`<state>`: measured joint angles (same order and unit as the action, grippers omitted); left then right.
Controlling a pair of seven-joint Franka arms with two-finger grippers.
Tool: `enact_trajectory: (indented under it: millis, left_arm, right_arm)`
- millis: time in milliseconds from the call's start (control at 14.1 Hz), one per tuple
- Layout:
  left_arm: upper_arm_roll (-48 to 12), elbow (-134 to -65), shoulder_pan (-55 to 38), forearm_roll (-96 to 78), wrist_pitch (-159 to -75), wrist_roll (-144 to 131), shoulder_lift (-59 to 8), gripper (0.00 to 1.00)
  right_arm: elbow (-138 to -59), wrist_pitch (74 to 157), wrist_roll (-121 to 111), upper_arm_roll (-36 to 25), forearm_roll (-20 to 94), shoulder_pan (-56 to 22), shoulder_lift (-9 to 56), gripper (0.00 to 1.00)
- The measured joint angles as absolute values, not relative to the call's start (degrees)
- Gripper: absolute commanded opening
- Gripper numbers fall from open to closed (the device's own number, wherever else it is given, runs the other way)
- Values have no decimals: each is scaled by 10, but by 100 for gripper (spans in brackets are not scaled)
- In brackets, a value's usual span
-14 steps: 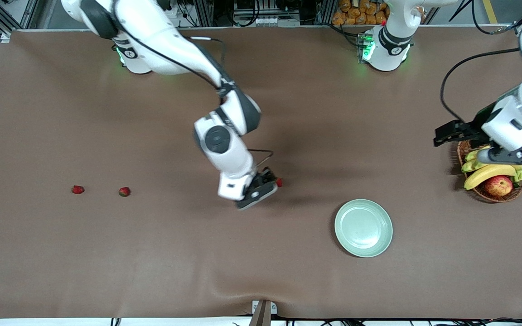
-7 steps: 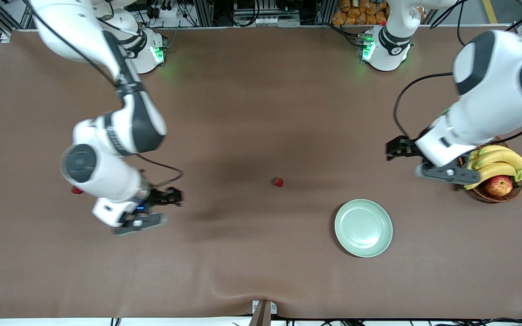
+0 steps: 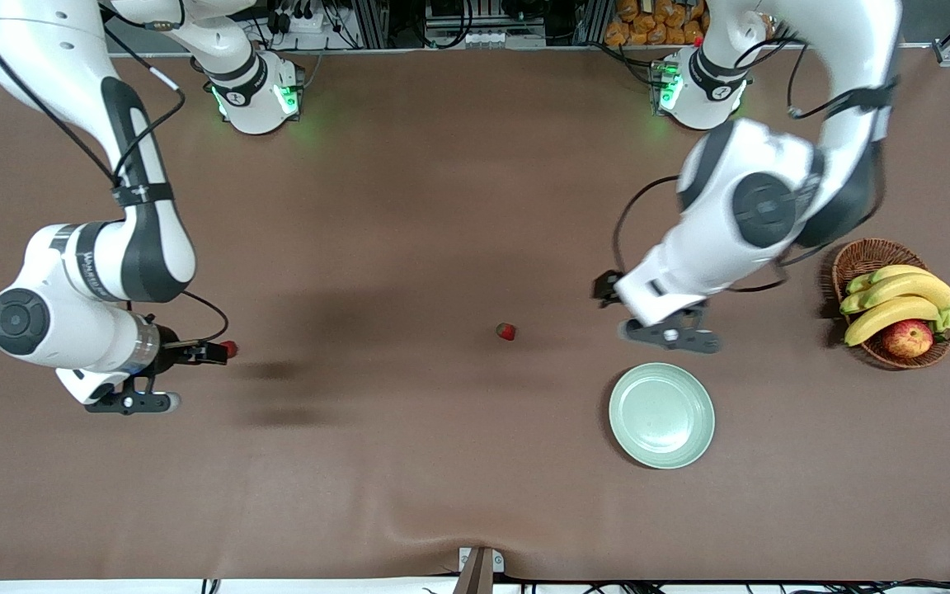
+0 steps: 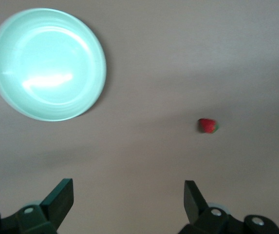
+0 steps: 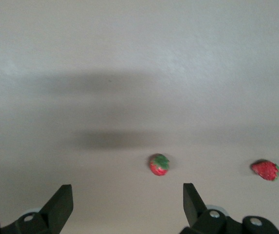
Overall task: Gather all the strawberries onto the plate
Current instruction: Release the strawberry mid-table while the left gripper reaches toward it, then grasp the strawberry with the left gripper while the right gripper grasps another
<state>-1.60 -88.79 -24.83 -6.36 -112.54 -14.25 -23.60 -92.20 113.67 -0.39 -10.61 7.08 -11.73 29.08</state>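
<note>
The red body of the strawberry [image 3: 507,332] [image 4: 207,126] lies in the middle of the table, nearest the mint-green plate. My left gripper should go there next and close on it.
One strawberry [image 3: 505,332] lies mid-table, also seen in the left wrist view as a strawberry [image 4: 208,126]. The mint-green plate [image 3: 661,415] sits nearer the front camera, toward the left arm's end; it holds nothing and shows as the plate [image 4: 46,63]. My left gripper [image 3: 607,290] hovers open over bare cloth between berry and plate, its fingers [image 4: 60,196] wide apart. My right gripper [image 3: 195,355] hangs open at the right arm's end, beside a second strawberry [image 3: 230,348]. The right wrist view has that strawberry [image 5: 159,165] and a third strawberry [image 5: 265,170]; the gripper [image 5: 128,197] holds nothing.
A brown wicker basket [image 3: 862,252] with bananas [image 3: 895,301] and an apple [image 3: 908,338] stands at the left arm's end of the brown-covered table. A bracket [image 3: 479,569] sticks up at the table's front edge.
The right arm swung from the middle strawberry to its own end of the table. The left arm came from over the basket toward the plate. Both grippers stayed open.
</note>
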Motion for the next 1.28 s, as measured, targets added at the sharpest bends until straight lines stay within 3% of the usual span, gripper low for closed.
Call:
enact_trajectory:
  millis: [498, 782, 1280]
  left_arm:
    - [-16, -857, -306, -64, -1296, -160, -347, 100]
    - [-17, -853, -332, -64, -1365, -161, -395, 89]
    - [-16, -851, -355, -64, -1409, -161, -443, 74]
  right_arm:
    - [-953, 1176, -1, -107, 71, -99, 354, 100]
    - [-998, 1234, -1, -103, 77, -96, 371, 100]
    - [-1014, 1235, -1, -102, 77, -97, 371, 100]
